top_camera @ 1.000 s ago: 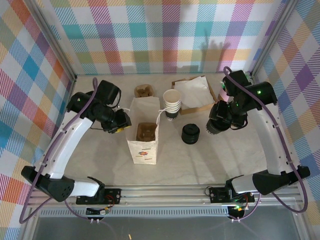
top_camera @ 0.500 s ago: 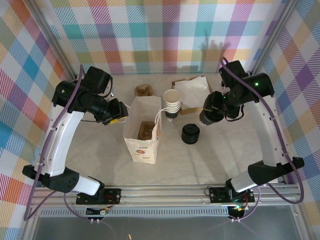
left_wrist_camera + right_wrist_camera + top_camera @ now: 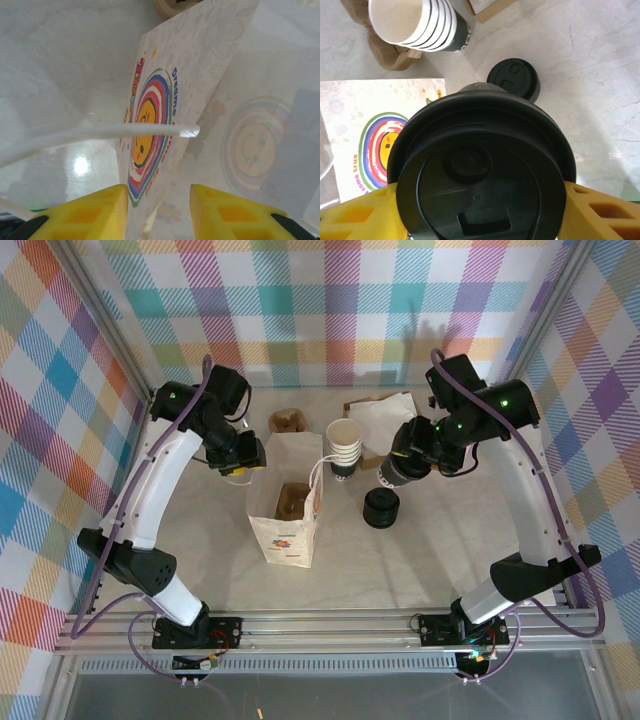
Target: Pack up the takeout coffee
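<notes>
The bag's side stands loose between the left gripper's open fingers, so the robot's left gripper needs to pinch its top edge (image 3: pixel 172 175) and hold the bag steady before the coffee goes in.
The takeout coffee (image 3: pixel 481 165), its black lid facing the right wrist camera, sits between the yellow fingers (image 3: pixel 355 215) of my right gripper (image 3: pixel 480 202), which is shut on it. From above, the right gripper (image 3: pixel 400 468) holds the coffee (image 3: pixel 392 472) in the air, right of the cup stack and above the lid stack. The white paper bag (image 3: pixel 285 530) with a smiley print stands open at the middle. My left gripper (image 3: pixel 245 458) is at the bag's upper left edge. Its jaws (image 3: pixel 157 210) stand apart, with the bag's wall (image 3: pixel 150 115) between them.
A stack of lidless cream cups (image 3: pixel 343 447) stands just right of the bag's far end. A squat stack of black lids (image 3: pixel 381 508) sits on the table. A cardboard box of napkins (image 3: pixel 385 425) is behind. Brown carriers lie behind the bag (image 3: pixel 288 421) and inside it (image 3: pixel 292 502).
The right arm has carried the coffee left, from beside the napkin box towards the cups. The left arm has swung back and right, staying at the bag's left edge.
</notes>
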